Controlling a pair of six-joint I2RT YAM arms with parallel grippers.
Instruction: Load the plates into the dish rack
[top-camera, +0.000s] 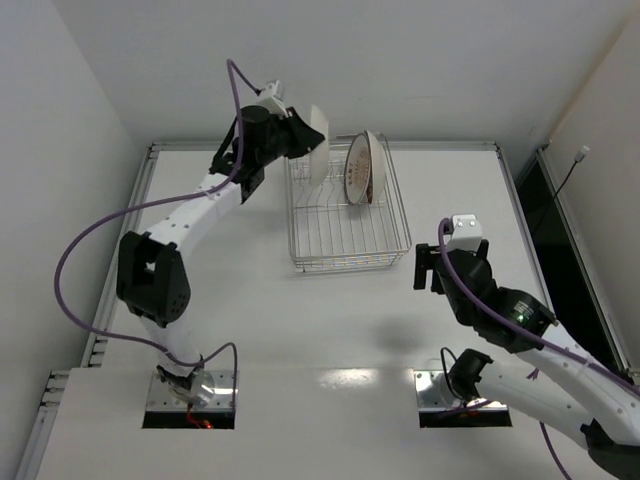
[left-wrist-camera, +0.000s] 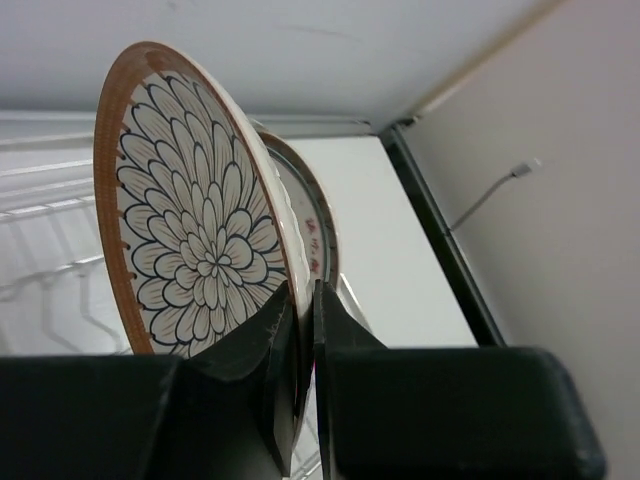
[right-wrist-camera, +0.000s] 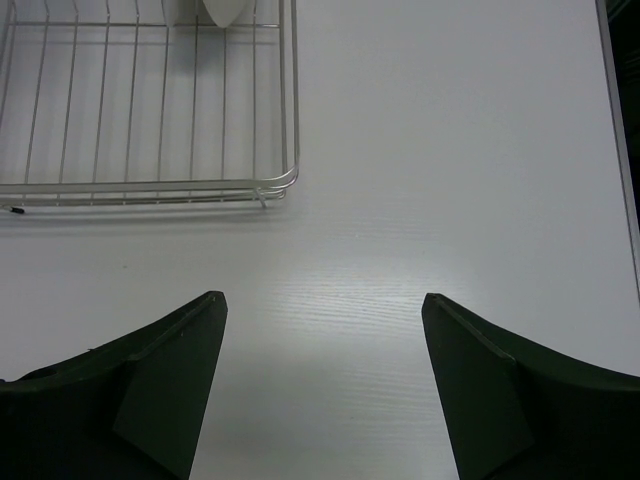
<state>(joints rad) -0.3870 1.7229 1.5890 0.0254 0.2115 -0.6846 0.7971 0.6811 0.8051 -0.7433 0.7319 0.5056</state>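
Observation:
My left gripper is going to release the petal-pattern plate upright in the rack's back half (top-camera: 347, 178), next to the green-rimmed plate that is standing there.
My left gripper (left-wrist-camera: 305, 310) is shut on the upper rim of a plate (left-wrist-camera: 195, 230) with a brown rim and a dark-lined petal pattern, holding it on edge. From above, this plate (top-camera: 318, 150) shows edge-on at the back left corner of the dish rack (top-camera: 345, 245), with my left gripper (top-camera: 303, 137) beside it. I cannot tell whether it touches the wires. A green-rimmed plate (top-camera: 362, 168) stands upright in the rack just to its right, partly hidden behind the petal plate (left-wrist-camera: 318, 225) in the left wrist view. My right gripper (right-wrist-camera: 322, 310) hangs open and empty over bare table, right of the rack.
The rack's near right corner (right-wrist-camera: 150, 185) lies ahead and left of the right gripper (top-camera: 428, 270). The rack's front half holds nothing. A white wall runs behind the table, and a dark strip with a cable (top-camera: 565, 185) borders the right edge.

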